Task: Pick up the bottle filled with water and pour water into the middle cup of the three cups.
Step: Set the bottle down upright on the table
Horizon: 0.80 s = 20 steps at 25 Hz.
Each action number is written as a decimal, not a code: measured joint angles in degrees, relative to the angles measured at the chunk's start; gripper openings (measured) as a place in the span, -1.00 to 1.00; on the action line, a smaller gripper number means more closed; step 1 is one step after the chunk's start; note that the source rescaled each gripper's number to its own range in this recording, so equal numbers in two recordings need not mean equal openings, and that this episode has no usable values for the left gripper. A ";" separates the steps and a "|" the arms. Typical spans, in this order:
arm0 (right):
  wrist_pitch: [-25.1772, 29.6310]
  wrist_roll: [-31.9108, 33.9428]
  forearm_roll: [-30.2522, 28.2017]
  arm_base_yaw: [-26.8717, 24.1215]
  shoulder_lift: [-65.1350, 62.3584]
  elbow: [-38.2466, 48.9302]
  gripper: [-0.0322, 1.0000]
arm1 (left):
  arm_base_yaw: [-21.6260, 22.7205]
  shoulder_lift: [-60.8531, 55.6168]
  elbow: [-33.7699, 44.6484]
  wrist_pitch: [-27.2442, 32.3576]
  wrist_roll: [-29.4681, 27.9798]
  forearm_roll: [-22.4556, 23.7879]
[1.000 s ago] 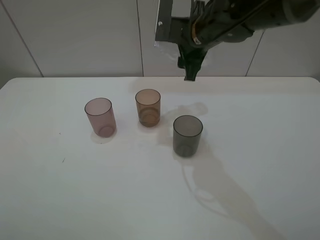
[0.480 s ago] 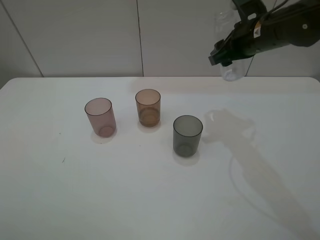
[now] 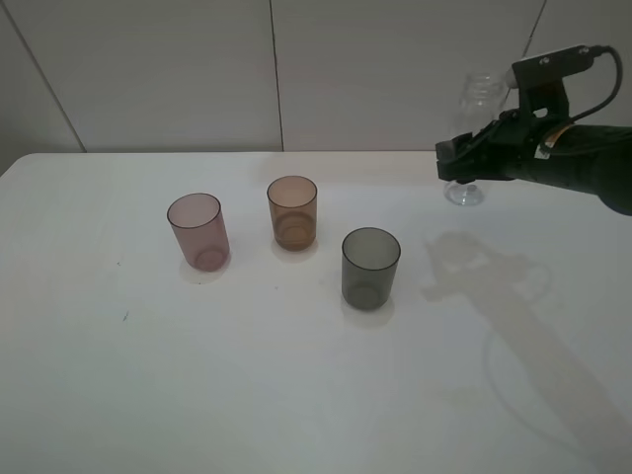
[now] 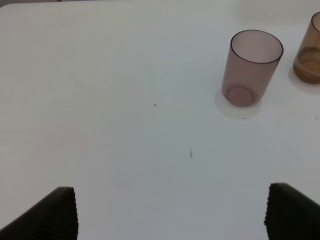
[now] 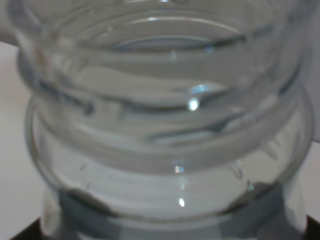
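Observation:
Next, I set the clear bottle down with my right gripper on the far end of the arm's shadow (image 3: 478,246) next to the grey cup.
The clear bottle (image 3: 474,138) is held upright over the back right of the table, its base still well above the surface. My right gripper (image 3: 476,161) is shut on its middle. Its open threaded neck (image 5: 165,100) fills the right wrist view. The three cups stand in a slanted row: pinkish-mauve (image 3: 197,232) on the left, the amber-brown middle cup (image 3: 292,212), and smoky grey (image 3: 370,268) on the right. My left gripper (image 4: 170,215) is open and empty over bare table, short of the mauve cup (image 4: 252,67) with the amber cup (image 4: 310,50) beyond it.
The white table (image 3: 296,395) has a wall of pale panels close behind its far edge. The right arm's shadow (image 3: 484,272) falls to the right of the grey cup. The left arm is out of the exterior high view.
My right arm has swung from above and behind the amber cup to the right and down. The bottle it holds has turned upright and come lower over the table. The cups have not moved.

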 joint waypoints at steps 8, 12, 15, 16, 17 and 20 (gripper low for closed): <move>-10.32 -5.62 11.12 -0.44 1.50 3.58 -0.94 | 0.00 0.00 0.00 0.00 0.00 0.00; -12.95 -5.68 14.57 -0.44 6.34 4.45 -0.94 | 0.00 0.00 0.00 0.00 0.00 0.00; -16.22 -5.63 15.30 -0.44 10.16 4.45 -0.94 | 0.00 0.00 0.00 0.00 0.00 0.00; -17.23 -5.63 15.30 -0.44 11.33 4.45 -0.94 | 0.00 0.00 0.00 0.00 0.00 0.00; -17.89 -5.63 15.30 -0.44 12.36 4.45 -0.94 | 0.00 0.00 0.00 0.00 0.00 0.00; -18.95 -5.63 15.30 -0.44 14.78 4.39 -0.94 | 0.00 0.00 0.00 0.00 0.00 0.00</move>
